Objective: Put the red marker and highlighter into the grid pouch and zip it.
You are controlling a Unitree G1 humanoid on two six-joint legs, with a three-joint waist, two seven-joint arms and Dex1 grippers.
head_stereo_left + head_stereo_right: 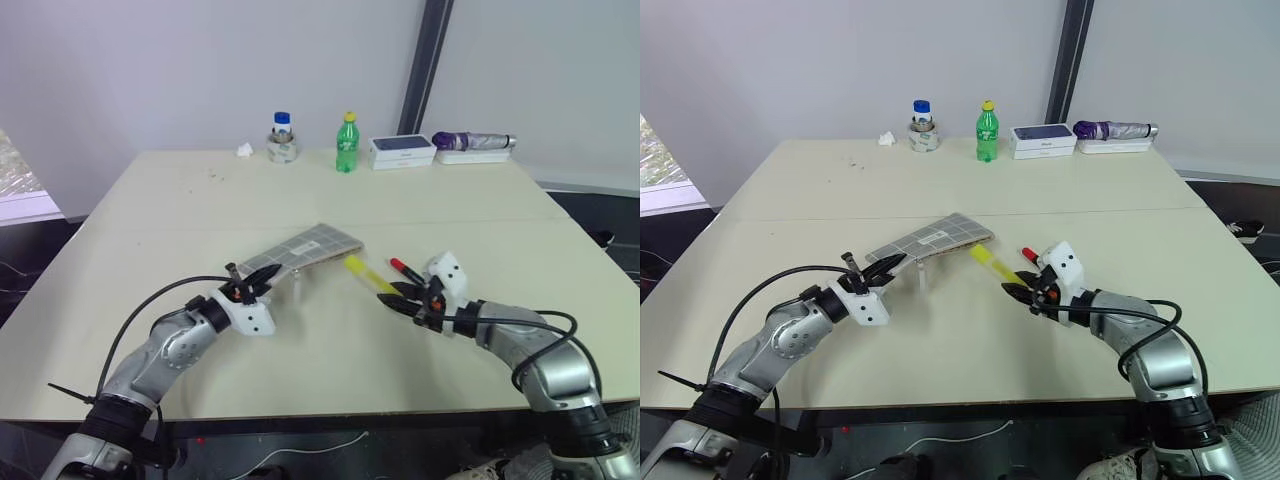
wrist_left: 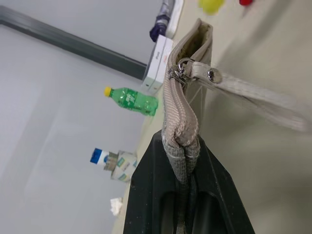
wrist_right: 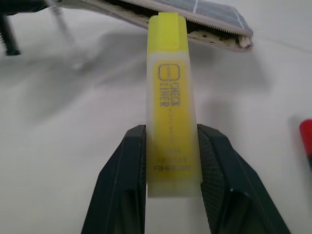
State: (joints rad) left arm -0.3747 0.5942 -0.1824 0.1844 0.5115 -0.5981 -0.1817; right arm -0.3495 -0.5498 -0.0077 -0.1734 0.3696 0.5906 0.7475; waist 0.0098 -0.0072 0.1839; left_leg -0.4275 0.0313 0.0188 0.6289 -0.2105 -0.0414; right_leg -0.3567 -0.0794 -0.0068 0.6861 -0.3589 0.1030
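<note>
I should use my right gripper to set the yellow highlighter down just inside the open zipper side of the grid pouch (image 1: 329,268) (image 3: 199,33).
The grid pouch (image 1: 312,244) is grey with white lines. My left gripper (image 1: 260,277) is shut on its near zipper edge (image 2: 181,112) and holds that end off the table, with a wrist strap (image 1: 297,281) hanging below. The pouch's open zipper side (image 3: 204,19) faces the yellow highlighter (image 3: 171,97). My right gripper (image 3: 171,165) is shut on the highlighter (image 1: 366,273), whose tip points at the pouch mouth, a short gap away. The red marker (image 1: 405,269) lies on the table just right of the highlighter, and its red end (image 3: 307,146) shows beside my right fingers.
Along the table's far edge stand a capped jar on a tape roll (image 1: 282,140), a green bottle (image 1: 346,143), a white box (image 1: 401,151) and a folded purple umbrella (image 1: 470,142). A crumpled tissue (image 1: 244,150) lies left of the jar.
</note>
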